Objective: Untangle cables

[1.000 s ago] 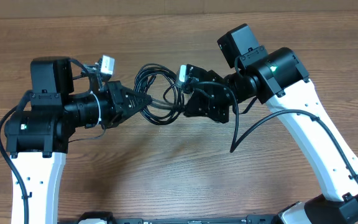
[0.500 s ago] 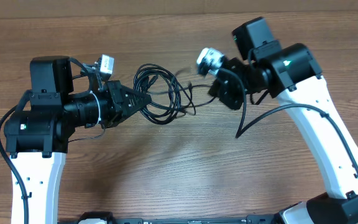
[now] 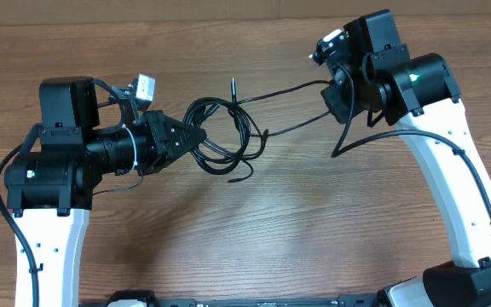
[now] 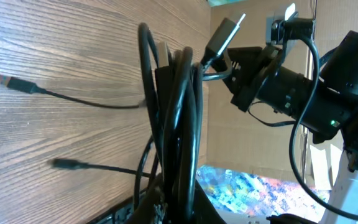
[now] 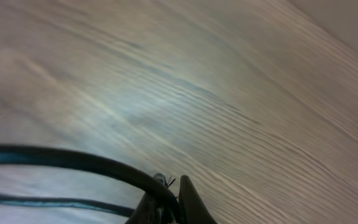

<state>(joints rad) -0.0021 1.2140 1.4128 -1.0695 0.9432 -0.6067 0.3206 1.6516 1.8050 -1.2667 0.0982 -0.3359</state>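
Pieces of cable pull taut against loops in my left gripper; next I open it, lift the knot with my right gripper and regrip near the strands of cable (image 3: 259, 132).
The cables (image 3: 222, 136) are a knot of thin black loops at mid-table. My left gripper (image 3: 196, 136) is shut on the knot's left side. In the left wrist view the bundle (image 4: 179, 124) rises out of the jaws (image 4: 179, 208), with a silver-tipped plug (image 4: 225, 34) at its top. Two strands (image 3: 284, 89) stretch from the knot up and right to my right gripper (image 3: 329, 95), which is shut on a cable. In the right wrist view that black cord (image 5: 73, 160) runs in between the fingertips (image 5: 166, 202).
Loose plug ends lie on the wooden table: one (image 4: 5, 81) at the far left of the left wrist view, another (image 4: 64, 163) lower down. A short cable tail (image 3: 241, 177) trails below the knot. A thicker black arm cable (image 3: 365, 141) hangs under the right arm.
My right gripper has pulled up and to the right, away from the knot, drawing two strands out taut. The left gripper has held its place on the bundle.
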